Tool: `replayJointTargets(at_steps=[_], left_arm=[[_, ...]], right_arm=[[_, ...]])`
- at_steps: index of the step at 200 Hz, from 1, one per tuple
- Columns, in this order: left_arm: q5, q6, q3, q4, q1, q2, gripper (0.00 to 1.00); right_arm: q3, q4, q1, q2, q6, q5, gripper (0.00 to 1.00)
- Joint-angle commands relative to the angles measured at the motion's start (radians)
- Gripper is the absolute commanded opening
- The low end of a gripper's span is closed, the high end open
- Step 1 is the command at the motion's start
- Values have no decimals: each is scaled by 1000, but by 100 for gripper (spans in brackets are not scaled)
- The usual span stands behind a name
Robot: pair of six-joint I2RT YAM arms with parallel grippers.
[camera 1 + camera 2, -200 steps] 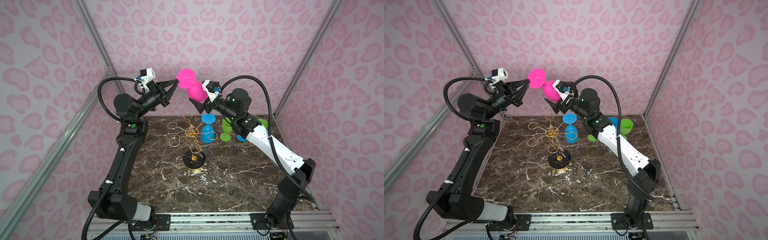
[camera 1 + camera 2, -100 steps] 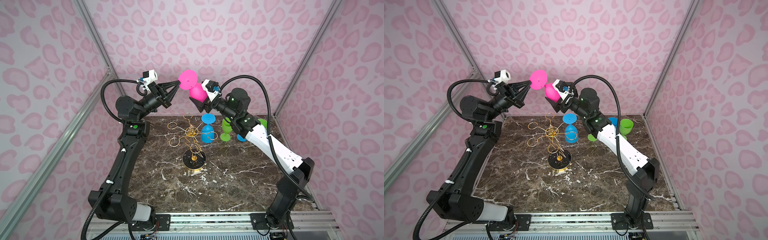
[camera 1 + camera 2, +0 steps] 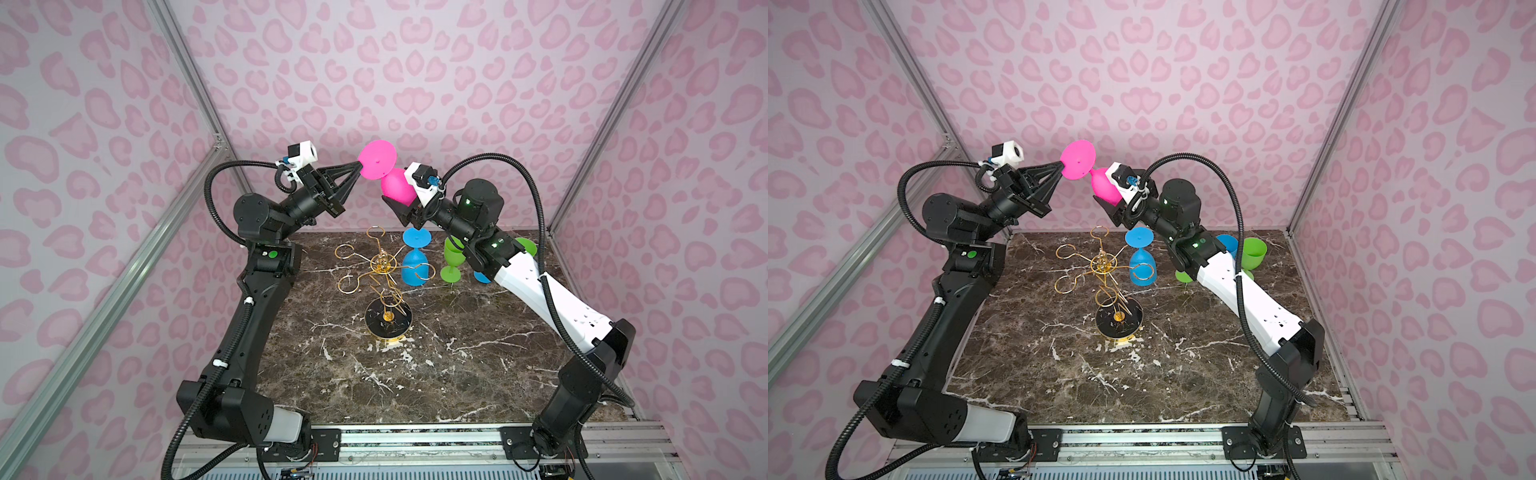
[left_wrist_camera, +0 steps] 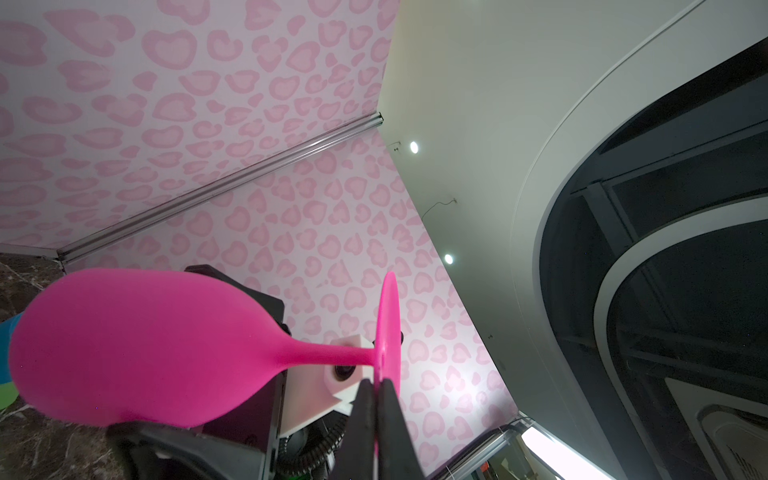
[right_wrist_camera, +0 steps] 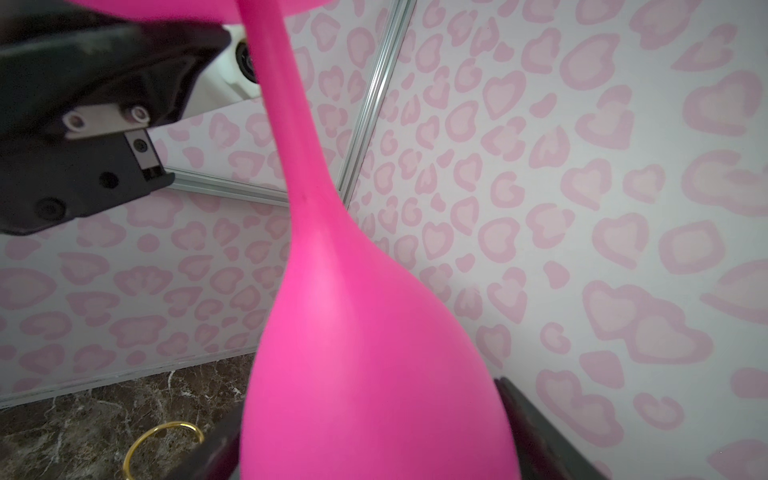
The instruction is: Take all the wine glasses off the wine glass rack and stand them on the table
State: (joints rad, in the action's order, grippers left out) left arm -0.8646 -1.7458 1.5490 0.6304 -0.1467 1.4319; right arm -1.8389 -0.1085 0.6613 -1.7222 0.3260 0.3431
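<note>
The pink wine glass tilts foot up, so my left gripper needs to open, let my right gripper turn the bowl, then retake the foot's rim (image 3: 378,159).
A pink wine glass (image 3: 377,160) hangs high in the air above the back of the table, foot up and tilted, in both top views (image 3: 1077,160). My left gripper (image 3: 360,166) (image 3: 1062,166) is shut on the rim of its foot; the left wrist view shows the tips (image 4: 376,380) pinching the disc edge. My right gripper (image 3: 401,195) (image 3: 1108,195) reaches up from the right, and its fingers (image 5: 536,428) lie against both sides of the bowl (image 5: 374,374). The gold wine glass rack (image 3: 384,264) (image 3: 1104,264) stands below on its black base (image 3: 388,320).
A blue glass (image 3: 415,262) (image 3: 1142,262) hangs upside down from a rack arm. Two green glasses (image 3: 453,257) (image 3: 1252,251) and another blue one (image 3: 1227,243) stand at the back right, partly behind my right arm. Pink patterned walls enclose the marble table (image 3: 415,374).
My left arm has carried the pink glass a little to the right, toward the right gripper. The right jaws have narrowed around the bowl.
</note>
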Motion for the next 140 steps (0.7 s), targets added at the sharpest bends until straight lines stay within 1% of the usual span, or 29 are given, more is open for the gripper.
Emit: replayJointTargets(at_steps=[1,18,42,61,82,99,102,112,122,140], left_arm=[[2,2,-1,39,0,1,6],[3,2,6,39,1,6,9],[4,2,13,38,0,11,20],[4,8,20,34,-1,18,27],[3,20,29,27,0,24,34],[5,27,34,26,1,31,35],[6,30,33,25,1,32,39],[9,41,33,23,0,34,40],[7,72,37,7,0,33,41],[7,167,50,-51,0,34,42]], right_arm=[[3,-6,2,20,-23,-14,76],[2,11,3,30,-29,-16,75],[-14,49,3,32,-31,-27,74],[-37,87,2,25,-45,-39,73],[-95,168,1,12,-65,-40,70],[-134,220,-1,9,-95,-51,69],[-143,232,-4,9,-102,-52,68],[-167,273,-11,7,-124,-53,67],[-185,315,-18,10,-141,-52,67],[-210,402,-25,17,-146,-61,66]])
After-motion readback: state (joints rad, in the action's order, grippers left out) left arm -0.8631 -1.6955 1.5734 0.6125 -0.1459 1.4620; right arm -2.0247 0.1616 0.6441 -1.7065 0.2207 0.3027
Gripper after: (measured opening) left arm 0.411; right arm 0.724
